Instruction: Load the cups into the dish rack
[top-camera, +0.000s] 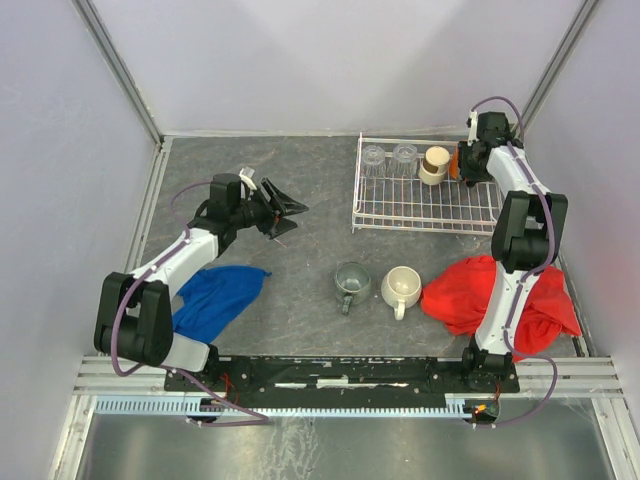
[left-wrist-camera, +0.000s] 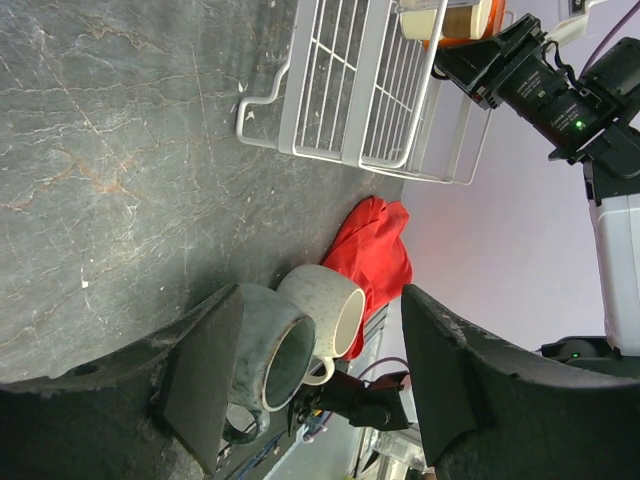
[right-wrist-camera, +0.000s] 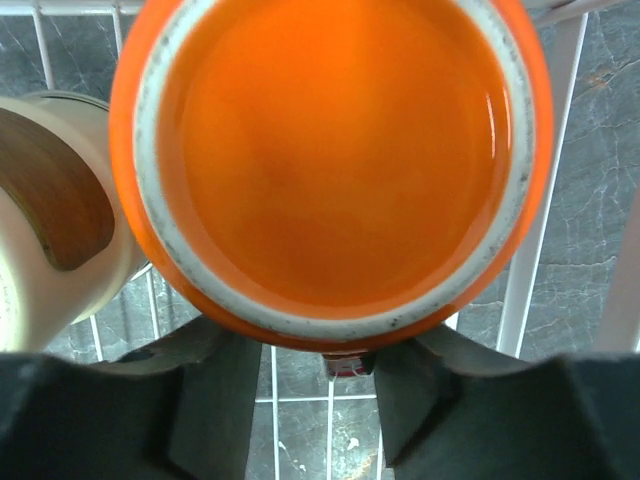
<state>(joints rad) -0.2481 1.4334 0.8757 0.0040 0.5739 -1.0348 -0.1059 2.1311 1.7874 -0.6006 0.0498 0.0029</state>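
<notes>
I will move my left gripper to the grey-green mug next and close it on its rim (top-camera: 337, 279) (left-wrist-camera: 266, 381), on the side facing away from the cream-white mug.
The white wire dish rack (top-camera: 425, 205) stands at the back right. In it are two clear glass tumblers (top-camera: 373, 157) (top-camera: 404, 153), a tan cup (top-camera: 434, 165) and an orange mug (top-camera: 457, 163). My right gripper (top-camera: 466, 165) is at the orange mug (right-wrist-camera: 330, 150); in the right wrist view its jaws stand apart on either side of the handle, its gripper point (right-wrist-camera: 318, 350) below the rim, tips hidden. The grey-green mug (top-camera: 351, 280) and cream-white mug (top-camera: 400, 287) stand on the table. My left gripper (top-camera: 285, 212) is open and empty, above the table left of the rack.
A blue cloth (top-camera: 215, 300) lies by the left arm. A red cloth (top-camera: 490, 295) lies by the right arm's base, next to the cream-white mug. The left wrist view shows both mugs (left-wrist-camera: 270, 360) (left-wrist-camera: 325, 310) between its open fingers, far off. Grey walls enclose the table.
</notes>
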